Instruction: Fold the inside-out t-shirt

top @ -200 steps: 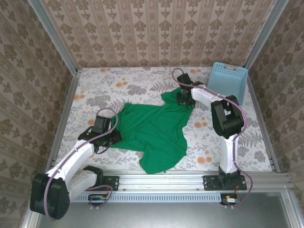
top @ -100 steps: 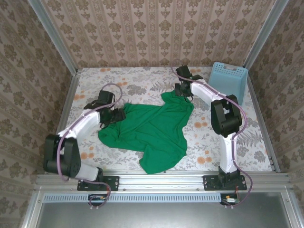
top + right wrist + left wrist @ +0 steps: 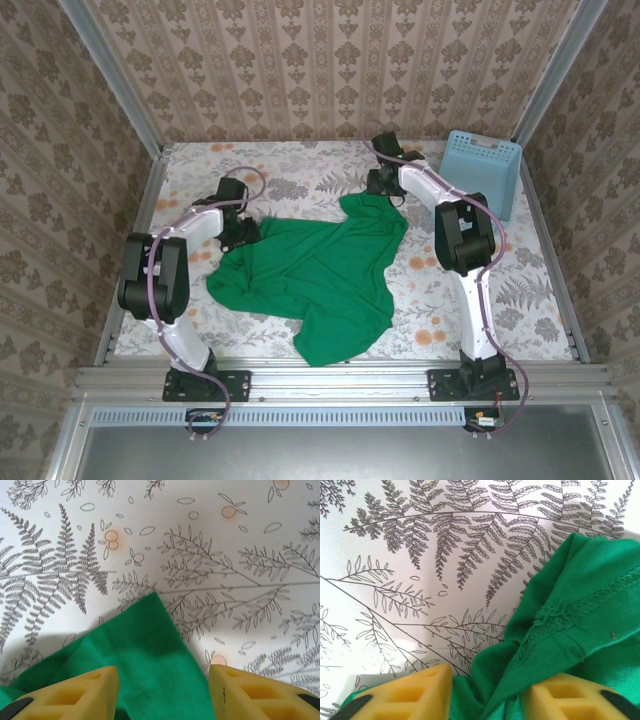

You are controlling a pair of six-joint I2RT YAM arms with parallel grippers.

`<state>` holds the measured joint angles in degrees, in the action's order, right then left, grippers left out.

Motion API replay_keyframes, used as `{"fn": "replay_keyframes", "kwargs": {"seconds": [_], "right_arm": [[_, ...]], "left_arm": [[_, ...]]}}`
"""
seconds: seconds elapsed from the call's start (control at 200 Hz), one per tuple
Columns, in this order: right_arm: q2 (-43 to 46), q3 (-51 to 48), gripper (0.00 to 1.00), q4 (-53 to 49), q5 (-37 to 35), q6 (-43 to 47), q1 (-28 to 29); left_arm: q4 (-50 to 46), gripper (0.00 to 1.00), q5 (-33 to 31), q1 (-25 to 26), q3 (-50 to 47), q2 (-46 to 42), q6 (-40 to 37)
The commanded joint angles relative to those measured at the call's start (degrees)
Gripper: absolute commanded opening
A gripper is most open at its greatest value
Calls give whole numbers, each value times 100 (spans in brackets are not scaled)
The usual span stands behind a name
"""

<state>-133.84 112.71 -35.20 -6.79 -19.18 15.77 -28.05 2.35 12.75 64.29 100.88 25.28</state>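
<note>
The t-shirt has a bunched fold in my left gripper, short of its seamed corner, so I will open and take hold closer to that corner (image 3: 575, 555) before I lift.
The inside-out t-shirt (image 3: 320, 265) lies spread and wrinkled on the flower-print table, bright green, its seam stitching (image 3: 580, 605) showing. My left gripper (image 3: 243, 232) sits at the shirt's far-left edge. In the left wrist view its yellow pads (image 3: 420, 695) stand apart, with a bunched fold of the shirt rising in the left gripper (image 3: 487, 697) between them. My right gripper (image 3: 383, 187) is at the shirt's far corner. In the right wrist view that flat corner (image 3: 145, 650) lies between the wide-apart pads of the right gripper (image 3: 162, 695), which is open.
A light blue lattice basket (image 3: 485, 170) leans at the back right corner. Metal rails frame the table (image 3: 300, 170), and patterned walls close it in on three sides. Bare tablecloth lies left of and behind the shirt.
My left arm swung from the shirt's near-left side up to its far-left edge, and the shirt's left part spread outward. The right gripper edged farther back and its jaws widened.
</note>
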Motion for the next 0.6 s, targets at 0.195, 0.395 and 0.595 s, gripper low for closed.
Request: {"fn": "replay_keyframes", "kwargs": {"seconds": [0.195, 0.395, 0.595], "right_arm": [[-1123, 1579, 53, -1058, 112, 112, -39], [-1360, 1867, 22, -1263, 240, 121, -38], [-369, 706, 0, -524, 125, 177, -38]], "left_arm": [[282, 28, 408, -232, -103, -314, 5], [661, 19, 945, -543, -416, -588, 103], [940, 8, 1378, -690, -590, -948, 147]]}}
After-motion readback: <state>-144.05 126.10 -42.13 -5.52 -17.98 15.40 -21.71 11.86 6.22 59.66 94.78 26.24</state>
